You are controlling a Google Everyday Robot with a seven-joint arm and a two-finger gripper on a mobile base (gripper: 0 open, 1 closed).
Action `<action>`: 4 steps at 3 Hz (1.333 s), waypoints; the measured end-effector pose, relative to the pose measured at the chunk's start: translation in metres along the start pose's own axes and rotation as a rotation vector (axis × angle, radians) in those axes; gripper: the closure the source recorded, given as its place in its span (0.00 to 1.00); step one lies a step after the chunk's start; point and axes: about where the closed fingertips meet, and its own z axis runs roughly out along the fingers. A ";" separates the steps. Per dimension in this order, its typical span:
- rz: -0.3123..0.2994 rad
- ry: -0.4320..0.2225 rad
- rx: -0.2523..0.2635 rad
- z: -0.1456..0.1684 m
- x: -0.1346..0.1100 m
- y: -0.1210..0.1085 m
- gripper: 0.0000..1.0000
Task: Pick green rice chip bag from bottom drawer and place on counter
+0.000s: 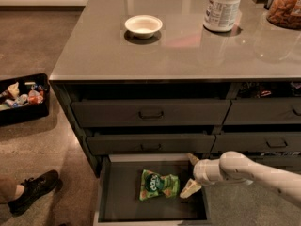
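The green rice chip bag inside the bottom drawer should be grabbed next by its end (170, 183) closest to my open fingers.
The green rice chip bag (158, 184) lies flat on the dark floor of the open bottom drawer (123, 202), near its middle. My gripper (191, 174) reaches in from the right on a white arm, just right of the bag and over the drawer's right part. Its two pale fingers (190, 189) are spread apart and hold nothing. The front finger's tip is close to the bag's right edge. The grey counter (178, 46) spans the top of the cabinet above.
On the counter stand a white bowl (143, 26), a white tub (225, 7) and a jar of snacks (284, 6). A black bin of packets (21, 98) sits on the floor at left. A person's black shoe (33, 190) is at bottom left. Shut drawers (150, 113) sit above the open one.
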 end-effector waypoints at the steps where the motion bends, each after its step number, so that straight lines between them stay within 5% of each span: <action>1: 0.006 -0.063 -0.096 0.074 0.016 0.004 0.00; 2: 0.014 -0.109 -0.230 0.149 0.034 0.032 0.00; 3: 0.038 -0.173 -0.302 0.213 0.052 0.065 0.00; 4: 0.046 -0.233 -0.301 0.253 0.052 0.081 0.00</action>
